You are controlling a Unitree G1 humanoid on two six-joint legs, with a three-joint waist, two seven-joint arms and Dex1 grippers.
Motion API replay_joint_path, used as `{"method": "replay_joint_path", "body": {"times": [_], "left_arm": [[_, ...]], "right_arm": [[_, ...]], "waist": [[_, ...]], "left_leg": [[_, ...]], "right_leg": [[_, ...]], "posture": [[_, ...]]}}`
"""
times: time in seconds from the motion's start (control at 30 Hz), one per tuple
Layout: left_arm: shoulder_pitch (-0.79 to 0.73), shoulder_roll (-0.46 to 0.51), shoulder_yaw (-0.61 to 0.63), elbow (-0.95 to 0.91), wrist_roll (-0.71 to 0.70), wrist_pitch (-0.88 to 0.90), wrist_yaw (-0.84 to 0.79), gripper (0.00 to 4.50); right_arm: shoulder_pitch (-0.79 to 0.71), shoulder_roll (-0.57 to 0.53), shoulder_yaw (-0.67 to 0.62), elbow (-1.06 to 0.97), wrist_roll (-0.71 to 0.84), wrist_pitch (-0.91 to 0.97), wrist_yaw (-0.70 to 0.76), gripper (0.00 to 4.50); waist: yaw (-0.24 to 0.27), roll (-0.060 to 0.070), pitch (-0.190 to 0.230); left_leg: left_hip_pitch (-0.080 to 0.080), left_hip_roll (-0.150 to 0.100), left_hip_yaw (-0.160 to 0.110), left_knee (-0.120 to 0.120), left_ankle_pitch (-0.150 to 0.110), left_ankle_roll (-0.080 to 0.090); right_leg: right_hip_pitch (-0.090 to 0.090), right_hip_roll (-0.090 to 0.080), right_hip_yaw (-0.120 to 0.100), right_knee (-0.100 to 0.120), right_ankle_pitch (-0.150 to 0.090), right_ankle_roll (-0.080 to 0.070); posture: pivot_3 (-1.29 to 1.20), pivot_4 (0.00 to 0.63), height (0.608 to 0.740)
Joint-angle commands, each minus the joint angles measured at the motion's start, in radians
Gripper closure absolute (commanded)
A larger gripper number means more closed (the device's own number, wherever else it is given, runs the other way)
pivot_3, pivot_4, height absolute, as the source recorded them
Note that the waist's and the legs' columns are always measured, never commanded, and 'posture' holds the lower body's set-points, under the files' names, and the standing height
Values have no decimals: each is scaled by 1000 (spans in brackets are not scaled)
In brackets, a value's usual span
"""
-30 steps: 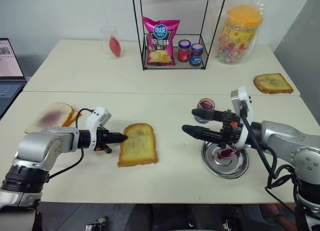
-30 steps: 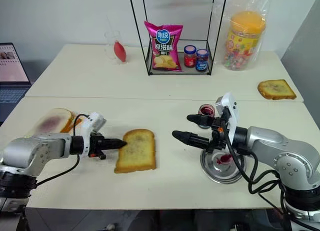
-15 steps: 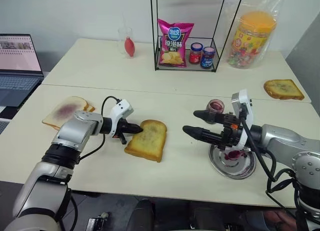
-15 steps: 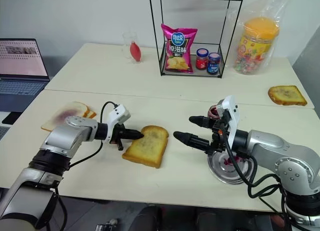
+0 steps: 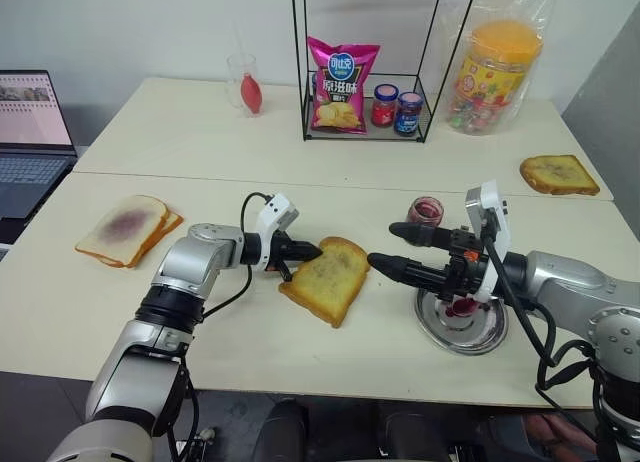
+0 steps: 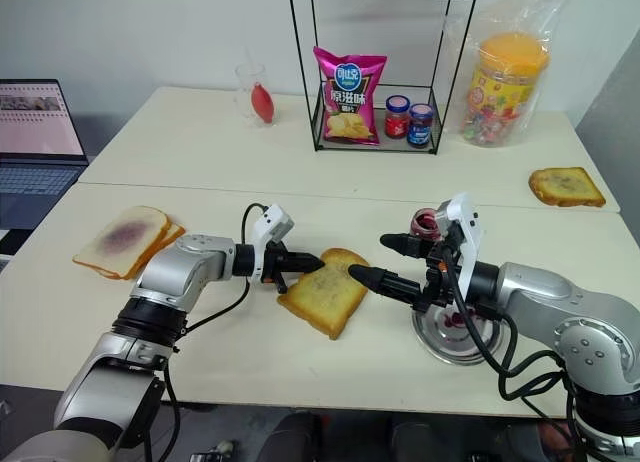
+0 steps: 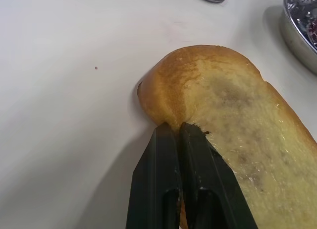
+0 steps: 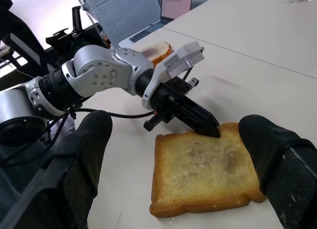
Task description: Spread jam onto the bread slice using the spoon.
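Note:
Since the spoon spreads the jam, I should next move my right gripper to the spoon's handle [image 5: 494,302] at the edge of the steel plate and close it there.
The bread slice [image 5: 327,279] lies tilted on the near table, golden crust around a darker centre. My left gripper [image 5: 315,250] is shut, its tips pressed against the crust at the slice's upper left edge [image 7: 168,90]. My right gripper [image 5: 385,246] hovers open just right of the bread, both fingers [image 8: 81,144] pointing toward it with nothing between them. A small glass jar of jam [image 5: 425,210] stands behind that gripper. A round steel plate [image 5: 462,350] with a red jam smear [image 5: 457,307] sits under the right wrist. The spoon is hidden.
Pale slices with a purple stain [image 5: 125,229] lie at the left, a laptop [image 5: 30,132] beyond them. On the far table are a wire rack [image 5: 365,72] with a chip bag and two small jars, a candy jar [image 5: 490,67], a glass [image 5: 243,80] and another toast [image 5: 555,172].
My left gripper has moved right, pushing the bread slice closer to the plate and turning it. The right gripper has kept still. The camera has shifted.

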Motion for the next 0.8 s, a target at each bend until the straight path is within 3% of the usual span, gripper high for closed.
{"method": "replay_joint_path", "body": {"times": [0.03, 0.1, 0.33, 0.47, 0.63, 0.8], "left_arm": [[-4, 15, 18, -22, 13, -23, -1, 4424], [7, 26, 12, -28, 24, -28, -4, 4424], [11, 62, 31, -24, 28, -21, -9, 2890], [44, 136, 53, -69, 11, 6, -51, 2218], [88, 280, 88, -131, -2, -44, -142, 1179], [68, 310, 102, -280, -78, -120, -281, 224]], "right_arm": [[0, -21, -12, -24, -1, -23, 29, 0], [5, -27, -13, -28, -2, -23, 34, 0], [23, -36, -21, -35, -3, -29, 34, 0], [68, -50, -51, -55, 10, -29, 21, 0], [264, -96, -231, -93, 56, -26, -26, 0], [551, -84, -475, -86, 167, -27, -66, 0]], "waist": [[-8, 0, 0], [-10, 0, 0], [-15, 0, 0], [-17, 0, 0], [-17, 0, 0], [8, 0, 0]], "left_leg": [[0, 1, 0, 0, 0, 0], [1, 1, -1, 0, 0, 0], [1, 1, 1, 0, 0, 0], [1, 1, 1, 0, 0, 0], [1, 2, 2, -2, 0, 0], [1, 2, 1, -2, 0, 0]], "right_leg": [[0, 1, 0, 1, 0, 0], [0, 1, 0, 1, 0, -1], [0, 1, 2, 1, 0, -1], [-1, 2, 2, 1, 0, -1], [-2, 2, 3, 1, 0, -2], [0, -2, 1, 0, -1, -3]], "posture": [[0, 150, 740], [0, 150, 740], [0, 150, 740], [0, 150, 740], [0, 150, 740], [0, 150, 740]]}}
